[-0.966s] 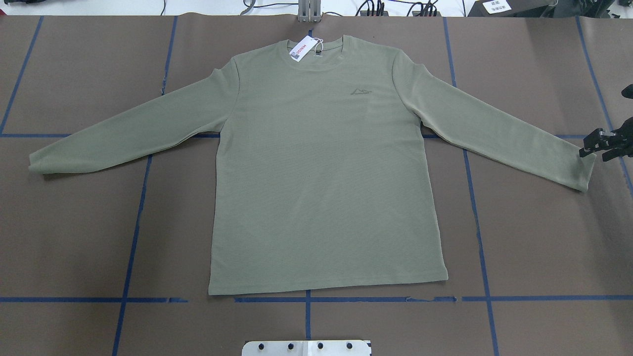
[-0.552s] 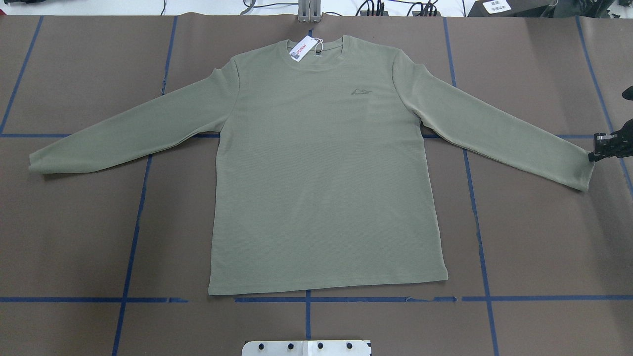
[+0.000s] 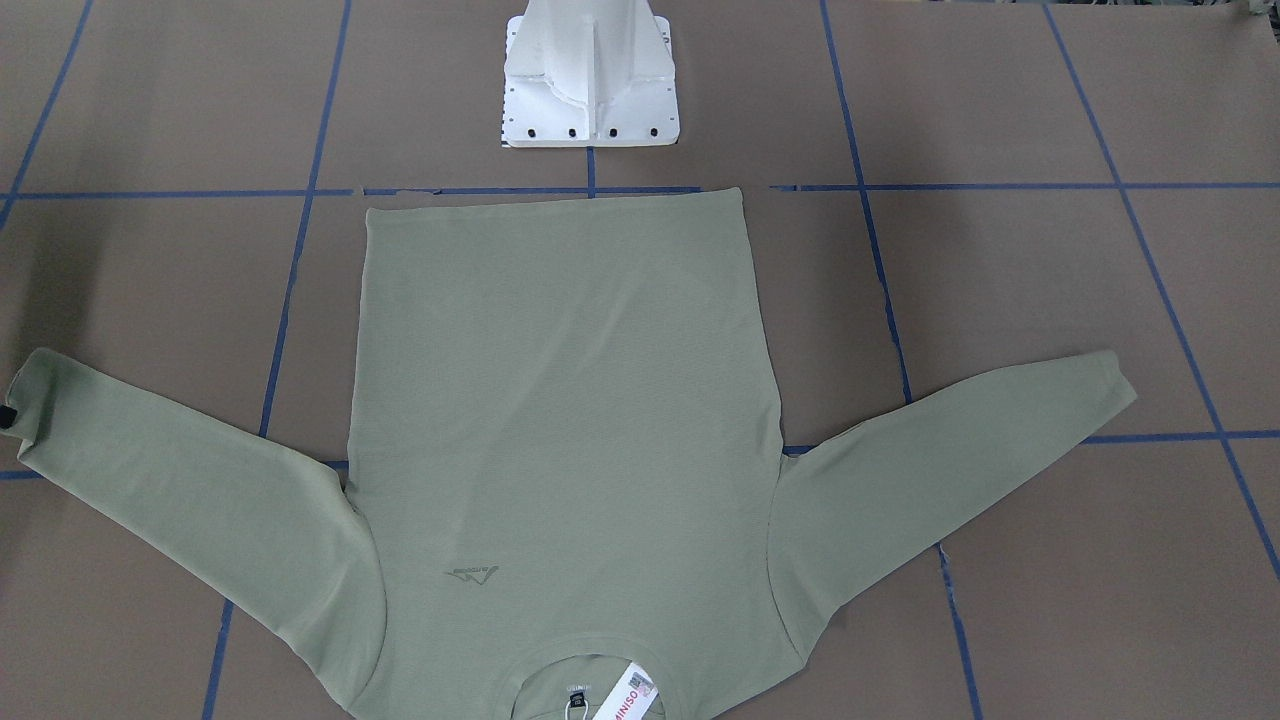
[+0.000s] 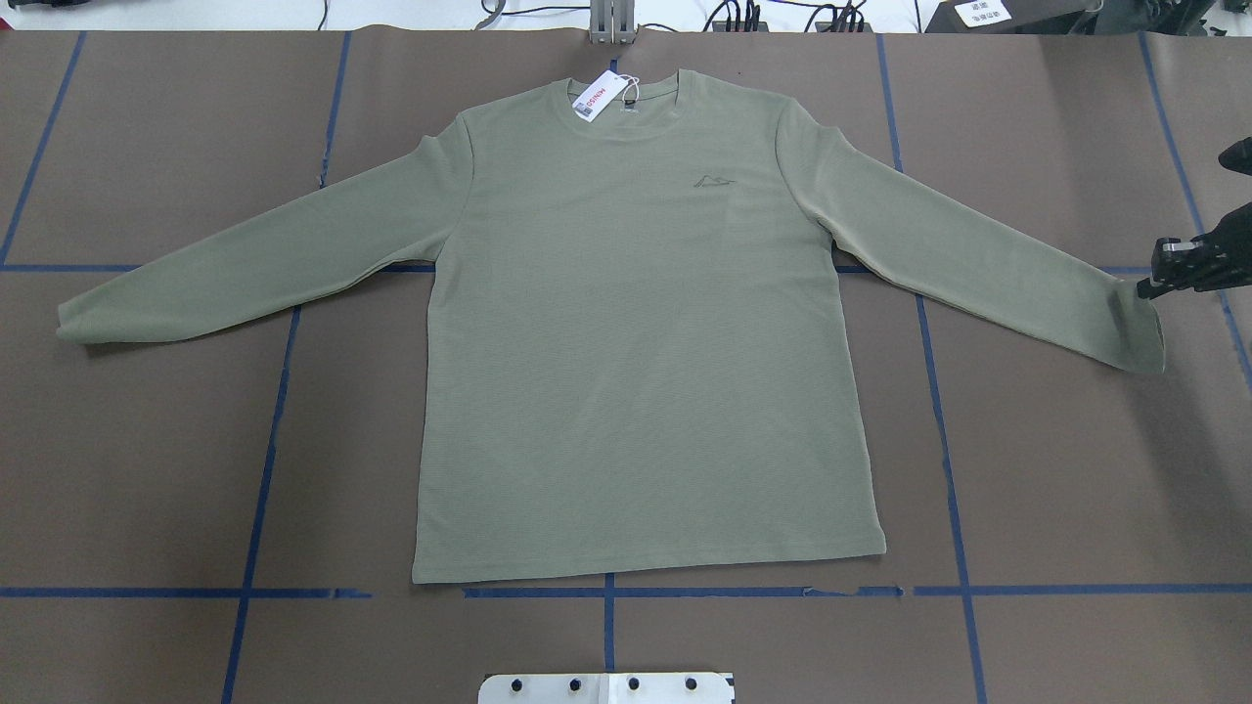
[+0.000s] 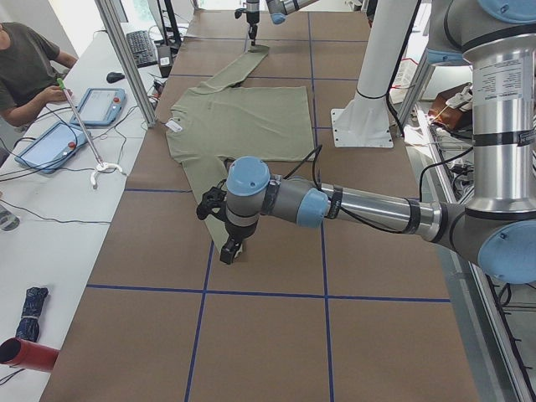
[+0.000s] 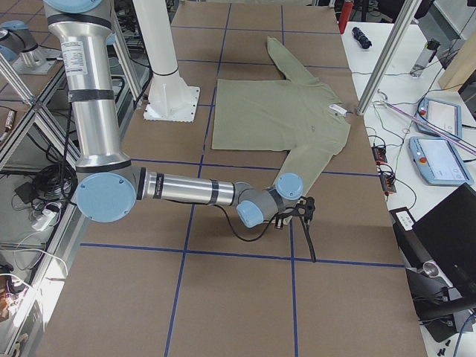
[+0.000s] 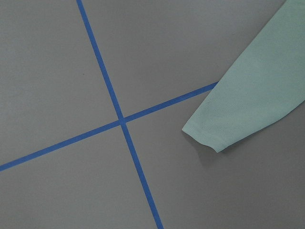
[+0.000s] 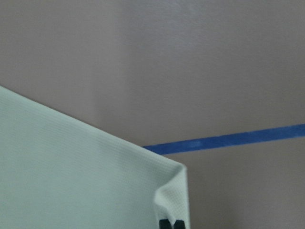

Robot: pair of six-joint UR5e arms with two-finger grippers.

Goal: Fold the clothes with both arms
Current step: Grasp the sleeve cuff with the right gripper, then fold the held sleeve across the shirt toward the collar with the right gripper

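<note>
The robot's right gripper should release the cuff on the shirt's body (image 3: 752, 472), beside the armpit of the opposite sleeve.
The clothes are one sage-green long-sleeved shirt (image 4: 646, 342) lying flat and face up on the brown table, sleeves spread, with a white hang tag (image 4: 593, 98) at the collar. My right gripper (image 4: 1146, 287) is shut on the far corner of the right sleeve's cuff (image 4: 1140, 328), and that corner is lifted a little. The right wrist view shows the raised cuff corner (image 8: 171, 191) with black fingertips (image 8: 169, 224) on it. My left gripper (image 5: 228, 249) shows only in the exterior left view, hanging near the left cuff (image 7: 209, 136); I cannot tell its state.
The white pedestal base (image 3: 590, 90) stands just behind the shirt's hem. Blue tape lines (image 4: 264, 469) divide the brown table cover. A person (image 5: 25, 67) sits at a side table with tablets beyond the collar side. Metal frame posts (image 5: 126, 59) stand there too.
My right gripper closed on the right cuff's far corner, then drew it slightly up and inward, so the cuff end has shifted left. The rest of the shirt has not moved.
</note>
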